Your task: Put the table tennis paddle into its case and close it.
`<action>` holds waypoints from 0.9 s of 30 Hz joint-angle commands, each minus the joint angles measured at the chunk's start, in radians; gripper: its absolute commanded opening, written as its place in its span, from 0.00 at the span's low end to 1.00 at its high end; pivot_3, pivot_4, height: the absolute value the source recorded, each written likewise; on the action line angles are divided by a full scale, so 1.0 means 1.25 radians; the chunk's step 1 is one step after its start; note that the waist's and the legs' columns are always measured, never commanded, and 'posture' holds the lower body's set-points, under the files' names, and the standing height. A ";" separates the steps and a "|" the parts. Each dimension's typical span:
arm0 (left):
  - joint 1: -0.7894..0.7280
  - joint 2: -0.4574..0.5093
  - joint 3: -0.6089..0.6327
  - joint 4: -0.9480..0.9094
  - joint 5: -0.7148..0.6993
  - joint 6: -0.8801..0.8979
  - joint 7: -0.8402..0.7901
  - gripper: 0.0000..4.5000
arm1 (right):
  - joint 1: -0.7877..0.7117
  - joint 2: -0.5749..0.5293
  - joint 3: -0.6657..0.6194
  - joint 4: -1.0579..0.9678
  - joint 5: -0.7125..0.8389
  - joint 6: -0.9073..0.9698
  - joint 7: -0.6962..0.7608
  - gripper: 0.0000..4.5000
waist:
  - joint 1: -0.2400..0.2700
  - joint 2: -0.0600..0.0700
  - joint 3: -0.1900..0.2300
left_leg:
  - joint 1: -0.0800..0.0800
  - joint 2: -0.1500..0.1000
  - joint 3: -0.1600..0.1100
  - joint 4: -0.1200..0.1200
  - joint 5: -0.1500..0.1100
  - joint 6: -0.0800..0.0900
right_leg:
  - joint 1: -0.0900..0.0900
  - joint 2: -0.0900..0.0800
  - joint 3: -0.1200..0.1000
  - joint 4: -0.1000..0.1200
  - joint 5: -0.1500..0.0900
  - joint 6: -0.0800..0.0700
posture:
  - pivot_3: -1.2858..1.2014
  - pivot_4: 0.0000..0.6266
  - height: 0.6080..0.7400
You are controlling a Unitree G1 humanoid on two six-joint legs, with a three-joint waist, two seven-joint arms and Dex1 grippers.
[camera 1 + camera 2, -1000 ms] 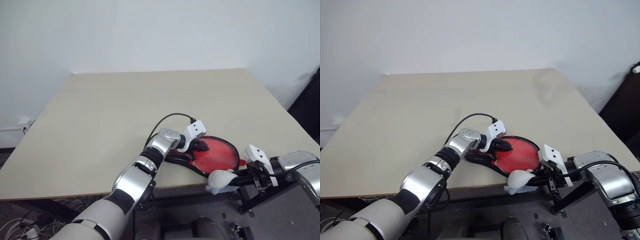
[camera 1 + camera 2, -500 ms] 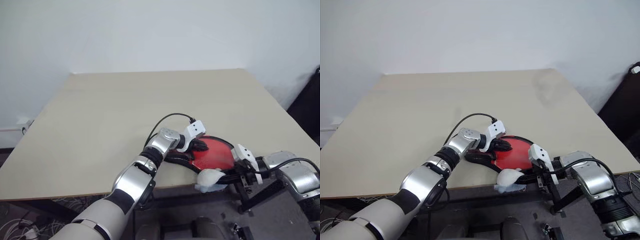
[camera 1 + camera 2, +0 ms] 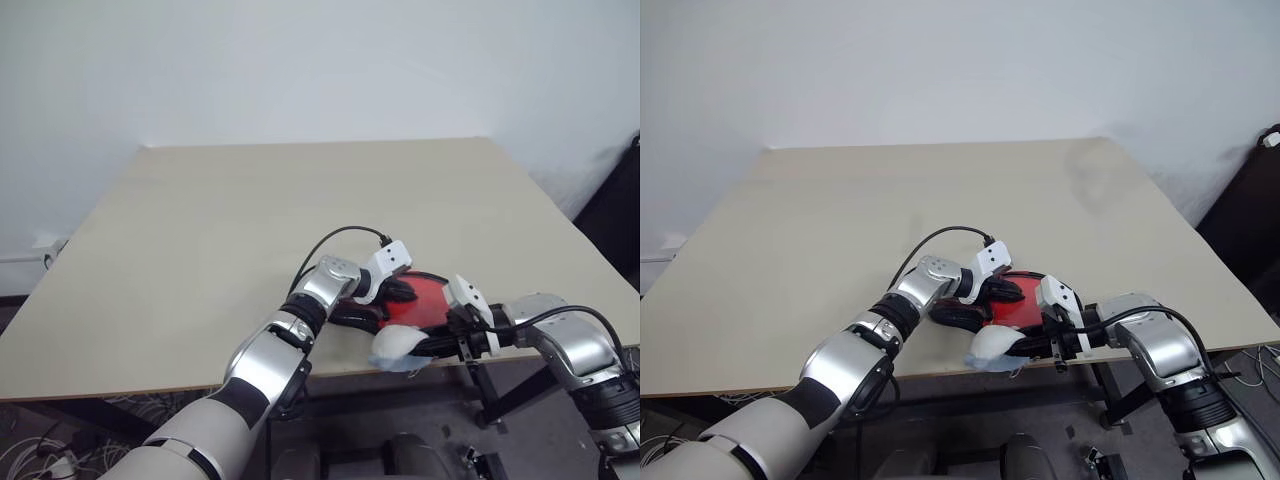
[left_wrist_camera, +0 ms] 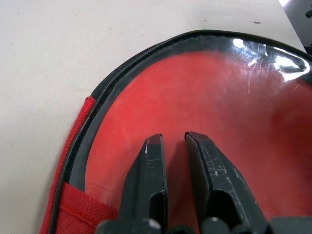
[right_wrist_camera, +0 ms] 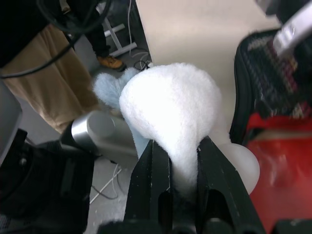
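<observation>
The robot's right gripper will release the white fluffy lump, now held at the table's front edge, on the table's front part (image 3: 349,334) (image 5: 207,56) next to the case's black end.
The case (image 3: 430,303) lies flat near the table's front edge, black-edged with a clear plastic and red front (image 4: 204,97). My left gripper (image 4: 173,137) is shut, its tips resting on that clear front (image 3: 400,291). Red shows under the plastic; I cannot tell whether that is the table tennis paddle. My right gripper (image 5: 178,146) is shut on a white fluffy lump (image 5: 170,102) with pale blue parts. It holds the lump (image 3: 990,347) at the table's front edge, right beside the case's near side.
The beige table (image 3: 300,200) stretches far and left from the case. A black stand (image 3: 510,395) rises below the table's front right corner. A person's tan trouser leg (image 5: 53,92) and shoe (image 5: 109,62) stand on the floor beside the table.
My right gripper has carried the fluffy lump leftward along the front edge, up against the case. The left gripper and the case have stayed put.
</observation>
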 commanded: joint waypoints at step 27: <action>-0.003 0.005 -0.002 0.023 0.022 0.015 0.006 0.15 | -0.138 0.226 0.029 0.177 -0.044 -0.044 -0.142 0.03 | -0.002 0.000 -0.001 | 0.000 0.000 0.000 0.000 0.000 0.000 | 0.000 0.000 0.000 0.001 0.000 0.000 | 0.52 0.00 1.00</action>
